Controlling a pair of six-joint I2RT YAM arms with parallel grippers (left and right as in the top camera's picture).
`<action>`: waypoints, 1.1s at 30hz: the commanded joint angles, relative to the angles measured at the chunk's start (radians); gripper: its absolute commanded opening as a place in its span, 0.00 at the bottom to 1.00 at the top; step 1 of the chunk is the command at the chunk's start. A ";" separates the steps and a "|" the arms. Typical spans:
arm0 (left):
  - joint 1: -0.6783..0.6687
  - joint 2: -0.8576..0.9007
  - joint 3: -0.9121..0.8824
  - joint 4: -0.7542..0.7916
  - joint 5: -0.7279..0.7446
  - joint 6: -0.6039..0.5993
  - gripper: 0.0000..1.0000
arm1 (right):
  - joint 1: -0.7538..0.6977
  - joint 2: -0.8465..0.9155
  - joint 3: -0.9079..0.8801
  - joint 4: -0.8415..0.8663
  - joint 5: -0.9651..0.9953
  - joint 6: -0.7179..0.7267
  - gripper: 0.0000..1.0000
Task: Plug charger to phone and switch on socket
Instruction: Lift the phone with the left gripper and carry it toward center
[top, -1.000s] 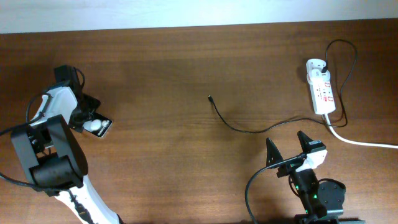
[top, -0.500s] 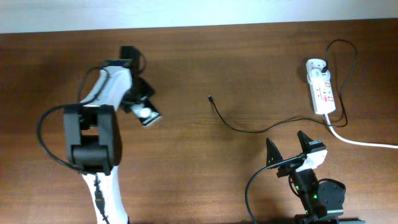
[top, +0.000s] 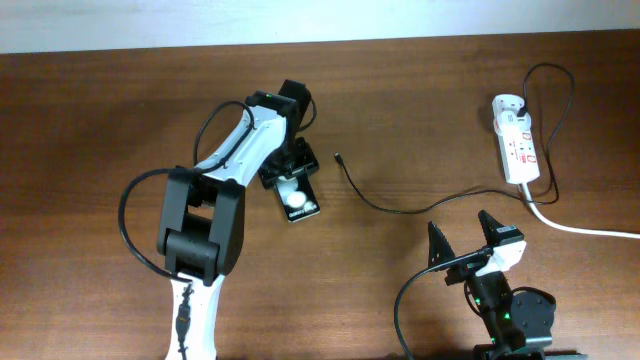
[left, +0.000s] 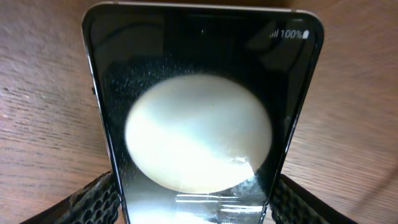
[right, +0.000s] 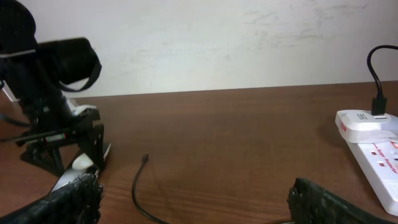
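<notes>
The phone slants in my left gripper, so next I lower it, open and grip the phone squarely by its long sides (left: 107, 137) before bringing it to the charger.
My left gripper (top: 285, 180) is shut on the phone (top: 297, 199), a black slab with a white round shape, held at the table's middle. In the left wrist view the phone (left: 202, 118) fills the frame between my fingers (left: 196, 208). The charger cable (top: 380, 203) lies on the table, its tip (top: 338, 157) just right of the phone and apart from it; it also shows in the right wrist view (right: 138, 186). The white socket strip (top: 516, 150) lies at the far right, with a black plug in it (right: 377, 102). My right gripper (top: 463, 243) is open and empty near the front edge.
The strip's thick white cord (top: 585, 229) runs off the right edge. The black cable loops behind the strip (top: 560, 90). A pale wall (right: 217, 43) backs the table's far edge.
My left arm has swept right across the table with the phone, from the far left to the middle beside the cable tip. The right arm has not moved.
</notes>
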 joint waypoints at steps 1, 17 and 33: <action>-0.001 0.005 0.090 -0.043 0.016 0.009 0.00 | -0.002 -0.006 -0.005 -0.005 0.004 0.004 0.99; -0.006 0.040 0.087 -0.005 -0.135 0.050 0.00 | -0.002 -0.006 -0.005 -0.005 0.004 0.005 0.99; -0.006 0.148 0.087 -0.086 -0.077 0.050 0.99 | -0.002 -0.006 -0.005 -0.005 0.004 0.004 0.99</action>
